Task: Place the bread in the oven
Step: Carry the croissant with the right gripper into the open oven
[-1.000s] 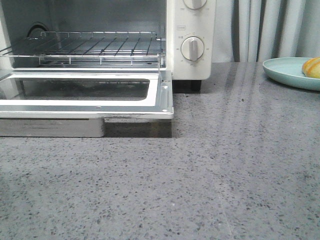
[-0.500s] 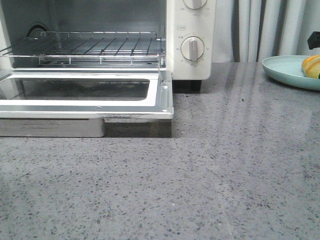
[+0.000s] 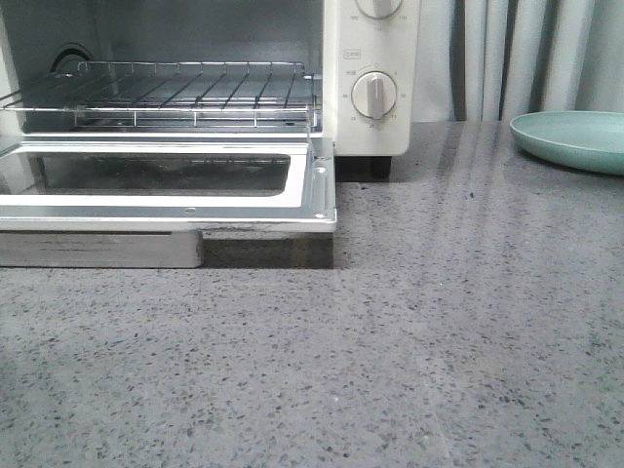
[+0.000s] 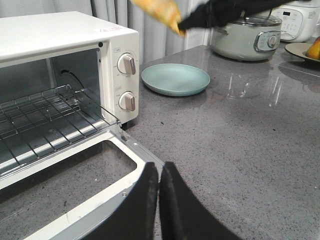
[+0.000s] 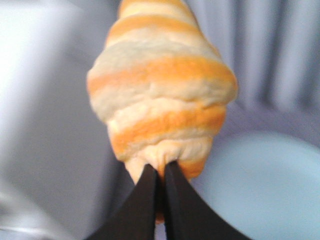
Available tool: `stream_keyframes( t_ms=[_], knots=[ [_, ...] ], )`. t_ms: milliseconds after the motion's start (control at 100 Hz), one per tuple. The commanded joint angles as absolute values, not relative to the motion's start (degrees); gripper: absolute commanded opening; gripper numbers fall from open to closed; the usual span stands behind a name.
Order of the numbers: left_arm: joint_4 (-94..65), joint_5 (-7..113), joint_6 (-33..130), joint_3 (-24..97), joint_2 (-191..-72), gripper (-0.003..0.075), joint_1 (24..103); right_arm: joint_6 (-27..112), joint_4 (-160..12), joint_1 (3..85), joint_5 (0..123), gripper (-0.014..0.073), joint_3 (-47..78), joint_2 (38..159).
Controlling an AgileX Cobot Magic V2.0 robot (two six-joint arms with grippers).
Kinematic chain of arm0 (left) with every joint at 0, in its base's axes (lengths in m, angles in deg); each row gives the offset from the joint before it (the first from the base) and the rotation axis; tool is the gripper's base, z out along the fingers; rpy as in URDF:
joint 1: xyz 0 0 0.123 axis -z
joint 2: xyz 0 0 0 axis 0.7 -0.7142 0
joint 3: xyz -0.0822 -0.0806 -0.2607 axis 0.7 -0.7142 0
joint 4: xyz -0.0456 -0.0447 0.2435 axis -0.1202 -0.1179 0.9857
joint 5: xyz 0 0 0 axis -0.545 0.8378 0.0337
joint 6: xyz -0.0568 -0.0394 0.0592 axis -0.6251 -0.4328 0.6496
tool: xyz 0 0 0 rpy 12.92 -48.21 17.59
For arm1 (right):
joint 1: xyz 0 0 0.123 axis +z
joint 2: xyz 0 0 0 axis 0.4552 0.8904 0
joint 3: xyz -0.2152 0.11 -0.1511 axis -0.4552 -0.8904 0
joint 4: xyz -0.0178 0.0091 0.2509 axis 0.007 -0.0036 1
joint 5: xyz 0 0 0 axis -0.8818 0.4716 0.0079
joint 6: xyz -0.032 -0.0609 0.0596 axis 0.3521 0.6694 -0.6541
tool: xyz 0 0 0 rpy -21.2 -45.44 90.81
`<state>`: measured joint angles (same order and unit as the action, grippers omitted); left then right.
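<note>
The robot's right gripper needs to release the bread on the wire rack's half (image 3: 127, 70) away from the oven knobs. The bread is still in the air outside the oven, near the side with the knobs.
My right gripper (image 5: 161, 172) is shut on one end of the bread (image 5: 160, 95), a roll with orange and cream stripes, and holds it in the air above the pale teal plate (image 5: 265, 185). In the left wrist view the bread (image 4: 159, 10) and the right arm show blurred high above the plate (image 4: 175, 79). The white oven (image 3: 375, 73) stands at the left with its glass door (image 3: 166, 185) dropped open and the wire rack (image 3: 166, 93) bare. My left gripper (image 4: 159, 172) is shut and empty by the door's corner. The front view shows neither gripper nor the bread.
The teal plate (image 3: 575, 138) sits bare at the back right of the grey counter. A grey-green cooker pot (image 4: 245, 37), a white appliance (image 4: 300, 20) and a dish with fruit (image 4: 310, 50) stand beyond it. Grey curtains hang behind.
The bread has left the plate, which is now bare in the front view. The right gripper showed at the right edge half a second ago and is now out of that view.
</note>
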<state>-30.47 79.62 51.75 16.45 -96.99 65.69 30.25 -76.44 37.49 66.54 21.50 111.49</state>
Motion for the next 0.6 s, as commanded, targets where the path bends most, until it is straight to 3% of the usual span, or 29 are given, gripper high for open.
stream_keyframes(
  t_ms=[0, 150, 300, 590],
  knots=[
    [-32.4, 76.5, 51.4, 18.0, -97.4, -0.0022, 66.1, 31.5, -75.9, 46.4, 62.2, -0.0065, 25.7, 108.0],
    [-32.4, 76.0, 51.4, 18.0, -97.4, -0.0022, 66.1, 31.5, -76.6, 63.1, 62.1, -0.0065, 29.9, 110.6],
    [-32.4, 76.0, 51.4, 18.0, -97.4, -0.0022, 66.1, 31.5, -76.6, 72.0, 62.1, -0.0065, 31.5, 117.9],
    [-32.4, 76.8, 51.4, 18.0, -97.4, -0.0022, 66.1, 31.5, -76.7, 71.9, 63.0, -0.0065, 36.8, 131.6]
  ],
)
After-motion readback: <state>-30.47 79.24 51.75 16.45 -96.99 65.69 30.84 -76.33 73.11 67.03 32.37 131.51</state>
